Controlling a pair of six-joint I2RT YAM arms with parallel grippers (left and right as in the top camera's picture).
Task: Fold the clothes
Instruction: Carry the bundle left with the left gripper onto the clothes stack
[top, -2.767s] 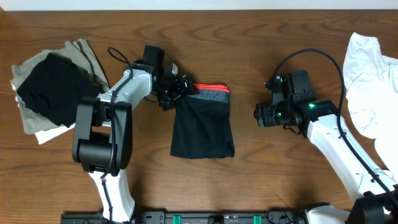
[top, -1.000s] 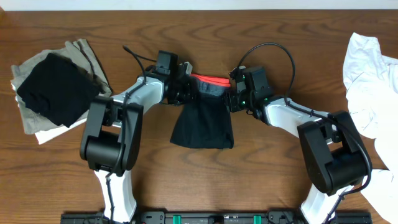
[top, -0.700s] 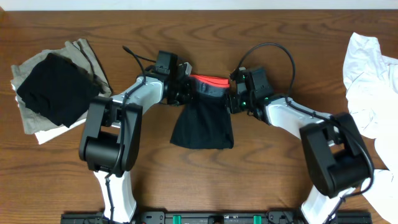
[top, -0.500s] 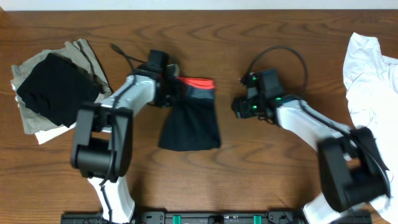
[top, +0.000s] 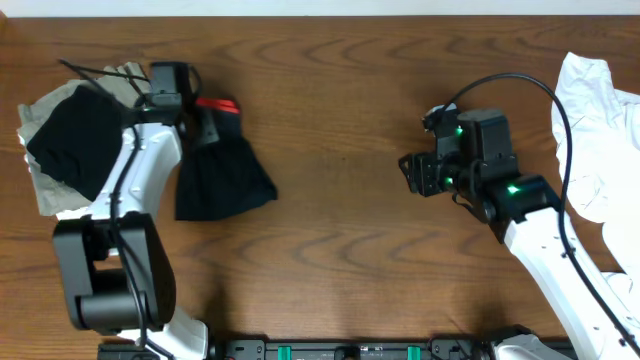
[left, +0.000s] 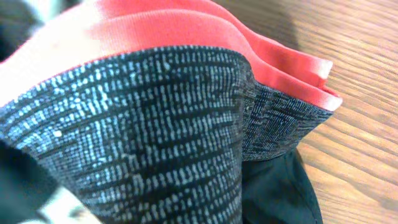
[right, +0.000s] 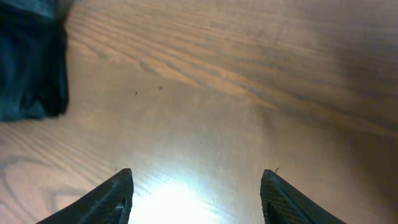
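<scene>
The black shorts will go on top of the black and beige folded pile (top: 102, 143), where I will let go of them with my left gripper.
Black shorts (top: 222, 182) with a grey and red waistband (top: 216, 104) lie bunched at the left of the table, right beside the folded pile. My left gripper (top: 200, 128) is shut on the waistband end. The waistband (left: 161, 118) fills the left wrist view and hides the fingers there. My right gripper (top: 414, 176) hovers open over bare wood at centre right, far from the shorts. In the right wrist view the gripper (right: 196, 190) has nothing between its fingertips, and a corner of the shorts (right: 31, 68) shows at the top left.
A pile of folded clothes, black on beige (top: 70, 145), sits at the far left next to the left arm. Crumpled white garments (top: 590, 140) lie along the right edge. The wooden table (top: 330, 250) spreads between the two arms.
The right gripper let go of the waistband, pulled back to the right and opened. The left arm swung left, dragging the shorts with it up beside the folded pile.
</scene>
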